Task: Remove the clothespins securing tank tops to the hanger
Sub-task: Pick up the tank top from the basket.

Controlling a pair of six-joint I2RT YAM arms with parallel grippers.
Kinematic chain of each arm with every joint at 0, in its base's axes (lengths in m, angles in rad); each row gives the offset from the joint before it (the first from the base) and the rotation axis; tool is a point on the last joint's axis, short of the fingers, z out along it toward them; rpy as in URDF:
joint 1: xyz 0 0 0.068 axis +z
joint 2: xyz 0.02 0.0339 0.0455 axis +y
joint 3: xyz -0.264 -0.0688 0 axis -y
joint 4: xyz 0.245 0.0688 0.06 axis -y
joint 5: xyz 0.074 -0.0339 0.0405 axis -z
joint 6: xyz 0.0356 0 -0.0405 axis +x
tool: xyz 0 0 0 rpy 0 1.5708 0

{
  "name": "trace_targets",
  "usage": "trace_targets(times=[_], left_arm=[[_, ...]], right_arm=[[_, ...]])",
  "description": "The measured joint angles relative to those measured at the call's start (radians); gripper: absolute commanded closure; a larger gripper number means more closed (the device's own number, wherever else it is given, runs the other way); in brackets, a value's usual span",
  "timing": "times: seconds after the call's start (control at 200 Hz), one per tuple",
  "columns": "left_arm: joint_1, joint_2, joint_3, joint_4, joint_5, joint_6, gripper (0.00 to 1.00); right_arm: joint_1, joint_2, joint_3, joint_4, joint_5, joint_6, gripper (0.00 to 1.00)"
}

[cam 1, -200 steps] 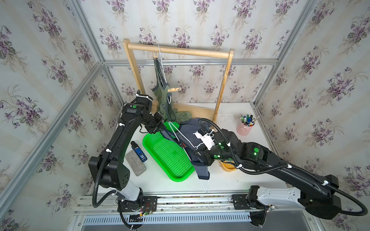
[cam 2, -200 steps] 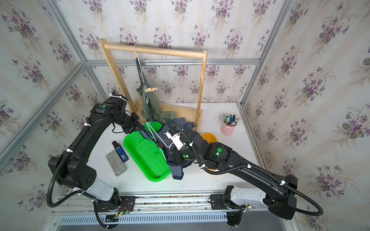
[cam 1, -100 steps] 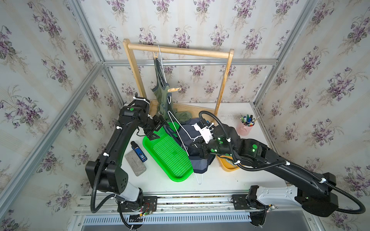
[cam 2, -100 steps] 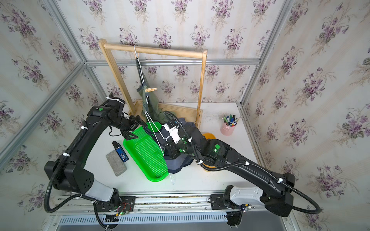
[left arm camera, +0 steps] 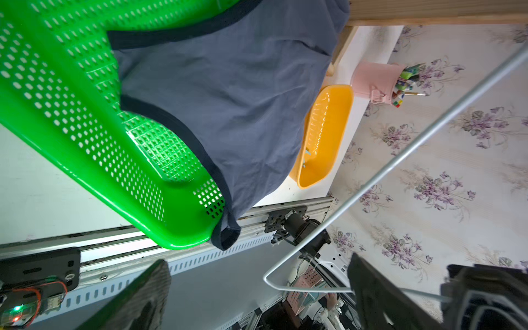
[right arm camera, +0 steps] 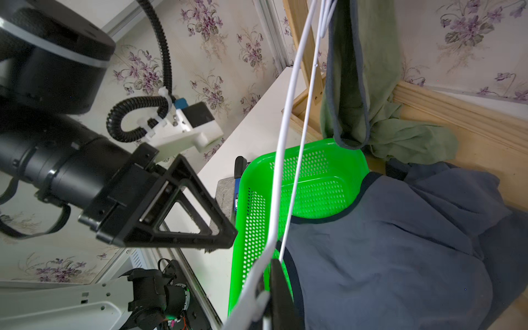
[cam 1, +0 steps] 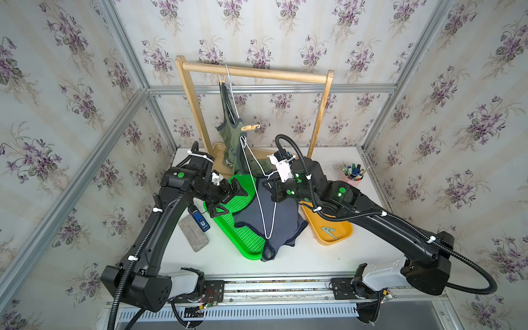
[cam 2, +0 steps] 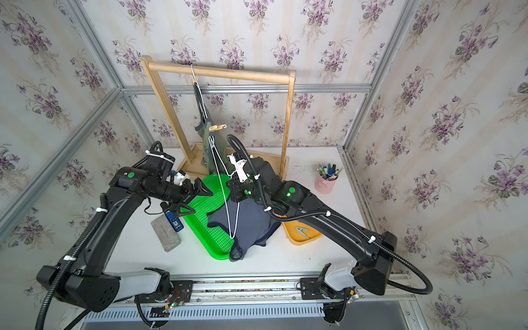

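The left gripper should next go to the middle of the navy tank top [cam 1: 280, 211] [left arm camera: 236, 104], between its edges, and grab the cloth there.
The navy tank top [cam 1: 268, 217] lies crumpled across the green tray [cam 1: 243, 237]. My right gripper [right arm camera: 267, 297] is shut on the white wire hanger [cam 1: 258, 200], which stands tilted above that top. The left gripper [cam 1: 228, 197] hovers wide open over the tray's left side, holding nothing; in the left wrist view the hanger's corner [left arm camera: 268, 278] shows between its fingers. The olive tank top [cam 1: 231, 134] hangs from the wooden rack [cam 1: 254, 71] with a tan clothespin [cam 1: 250, 127] clipped on it. A grey-green clothespin [cam 1: 330, 232] lies in the orange tray [cam 1: 344, 228].
A pink cup of pens [cam 1: 353, 178] stands at the back right. A grey block [cam 1: 193, 233] and a blue device [cam 1: 198, 218] lie left of the green tray. The rack's wooden base [cam 1: 220, 154] sits behind the trays.
The left gripper has opened from shut and shifted slightly toward the front. The right gripper has carried the hanger left and back, and the navy top now lies spread over the tray.
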Motion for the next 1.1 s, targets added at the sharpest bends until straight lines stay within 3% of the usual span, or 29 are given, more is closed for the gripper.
trace_targets(times=[0.23,0.405,0.515,0.729,1.099], left_arm=[[-0.027,0.029,0.033,-0.016,-0.060,0.061,0.01],[-0.201,0.096,0.097,-0.049,-0.155,0.117,0.01],[-0.302,0.184,0.124,-0.049,-0.202,0.135,0.01],[-0.402,0.373,0.185,-0.010,-0.257,0.146,0.01],[-0.498,0.687,0.311,0.124,-0.297,0.111,0.01]], right_arm=[[-0.019,-0.011,0.021,-0.031,0.008,0.000,1.00],[-0.074,-0.154,-0.077,-0.074,0.036,0.032,1.00],[-0.126,-0.248,-0.151,-0.118,0.059,0.064,1.00],[-0.244,-0.354,-0.229,-0.248,0.086,0.108,1.00],[-0.295,-0.418,-0.314,-0.329,0.055,0.132,1.00]])
